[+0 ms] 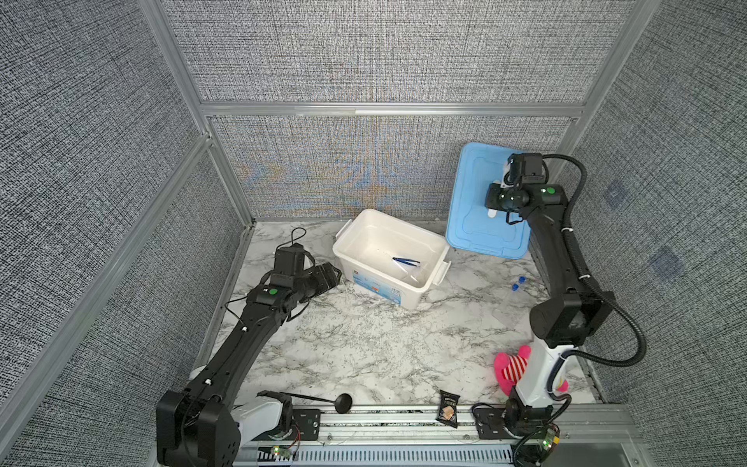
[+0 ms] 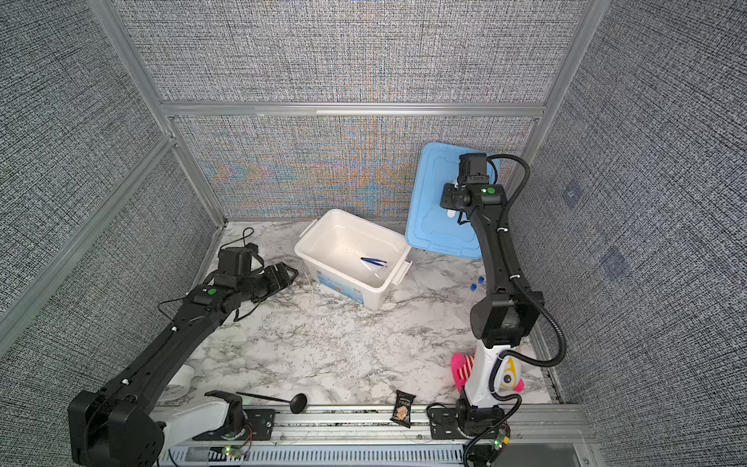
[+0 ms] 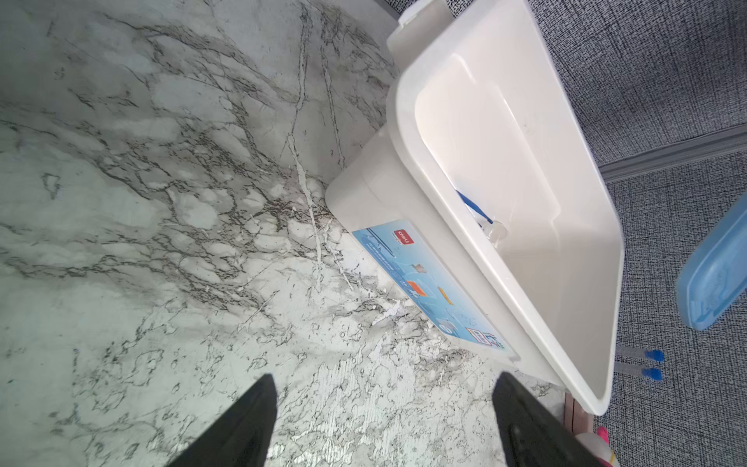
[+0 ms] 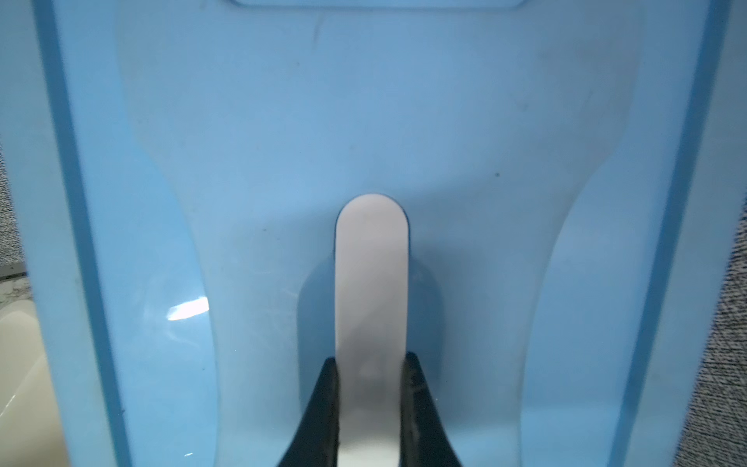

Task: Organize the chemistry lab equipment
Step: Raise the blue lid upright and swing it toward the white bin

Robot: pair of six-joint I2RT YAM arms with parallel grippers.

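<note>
My right gripper has the blue lid to place. I should put it down over the open top of the white bin [image 1: 395, 251].
A white bin [image 1: 347, 263] [image 2: 315, 267] [image 3: 404, 210] stands open at mid table. Dark blue tweezers [image 1: 406, 261] [image 2: 374, 261] [image 3: 473, 206] lie inside it beside a clear slender item [image 3: 495, 232]. Two blue-capped tubes [image 1: 518, 283] [image 2: 477, 283] [image 3: 653, 364] lie on the table right of the bin. My right gripper [image 1: 497, 196] [image 2: 448, 198] [image 4: 371, 358] is shut on the white handle [image 4: 371, 263] of the blue lid [image 1: 473, 226] [image 2: 432, 226] [image 4: 364, 101], which hangs tilted above the back right corner. My left gripper [image 1: 333, 275] [image 2: 289, 273] [image 3: 384, 378] is open and empty, low beside the bin's left end.
A pink striped plush toy [image 1: 509, 368] [image 2: 461, 370] sits by the right arm's base. A black snack packet [image 1: 448, 408] [image 2: 403, 408] and a black ladle [image 1: 343, 402] [image 2: 297, 402] lie at the front edge. Fabric walls close in three sides.
</note>
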